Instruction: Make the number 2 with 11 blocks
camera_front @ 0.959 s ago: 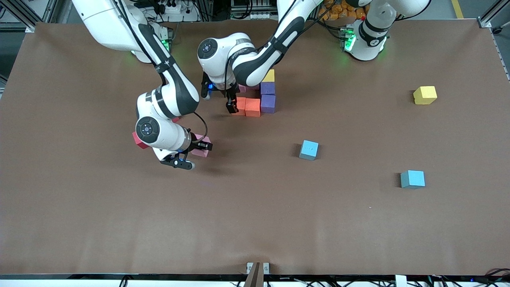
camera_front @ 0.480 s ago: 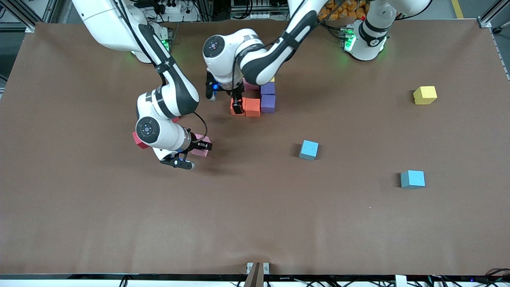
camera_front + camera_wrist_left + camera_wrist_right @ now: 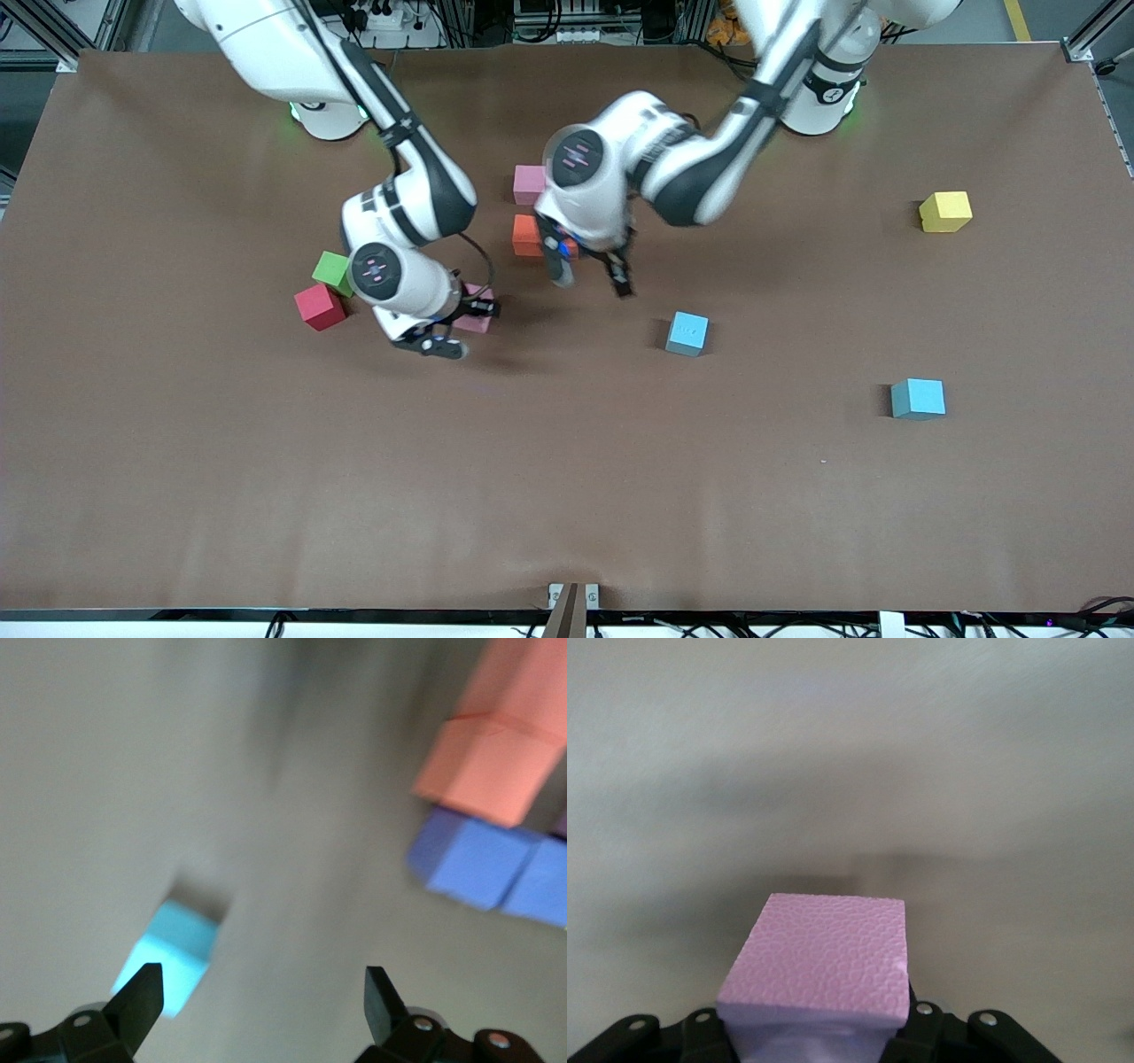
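Note:
The robot's left gripper should next move to the light blue block nearer the cluster and close on that block's opposite sides (image 3: pixel 687 334) (image 3: pixel 171 955).
My right gripper (image 3: pixel 461 328) is shut on a pink block (image 3: pixel 479 321) (image 3: pixel 819 961), between the red block (image 3: pixel 319 307) and the cluster. That cluster shows a pink block (image 3: pixel 529 183) and an orange block (image 3: pixel 524 234) (image 3: pixel 487 762); the left arm hides the rest in the front view. Two purple blocks (image 3: pixel 483 864) show beside the orange ones in the left wrist view. My left gripper (image 3: pixel 592 276) (image 3: pixel 263 992) stands open over bare table between the cluster and a light blue block (image 3: pixel 687 333) (image 3: pixel 173 957). A second light blue block (image 3: pixel 918 398) and a yellow block (image 3: pixel 945 211) lie toward the left arm's end.
A green cube (image 3: pixel 333 270) touches the red block on its side away from the front camera. The brown table (image 3: pixel 567 496) is bare along its whole edge nearer the front camera.
My left gripper swung off the cluster toward the light blue block, uncovering the pink block. My right gripper carried its pink block toward the cluster, uncovering the green cube and more of the red block.

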Robot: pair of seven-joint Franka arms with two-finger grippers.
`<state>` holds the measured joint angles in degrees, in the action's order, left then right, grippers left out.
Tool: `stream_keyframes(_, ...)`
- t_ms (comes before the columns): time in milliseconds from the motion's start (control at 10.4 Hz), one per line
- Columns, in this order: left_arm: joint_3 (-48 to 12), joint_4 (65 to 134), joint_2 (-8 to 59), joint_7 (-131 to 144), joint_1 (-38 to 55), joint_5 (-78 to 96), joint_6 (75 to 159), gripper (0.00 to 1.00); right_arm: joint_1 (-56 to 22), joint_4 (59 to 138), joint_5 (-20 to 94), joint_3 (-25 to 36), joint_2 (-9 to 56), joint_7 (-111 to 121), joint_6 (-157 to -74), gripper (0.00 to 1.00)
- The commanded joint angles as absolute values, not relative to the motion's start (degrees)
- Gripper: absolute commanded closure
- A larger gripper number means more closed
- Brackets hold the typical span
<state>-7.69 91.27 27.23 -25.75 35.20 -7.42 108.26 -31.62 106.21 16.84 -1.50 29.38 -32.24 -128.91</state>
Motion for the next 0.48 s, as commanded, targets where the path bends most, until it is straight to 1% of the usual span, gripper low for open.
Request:
stream_keyframes(0,-8.5,94.5,22.3,-24.4,28.7,-6.9,108.0,0.0,-35.6,100.8,16.7,-1.3,34.3,-33.7,-129.5,0.76)
stream_keyframes(192,-7.8,94.5,21.8,-19.8,26.2,-6.9,108.6,0.0,-36.9,100.0,16.5,-1.7,36.1,-31.9,-131.2,0.76)
stream_keyframes(384,-7.8,95.8,21.2,-8.1,25.7,-6.9,108.2,0.0,-36.0,100.6,16.4,-3.9,36.1,-29.4,-131.8,0.76)
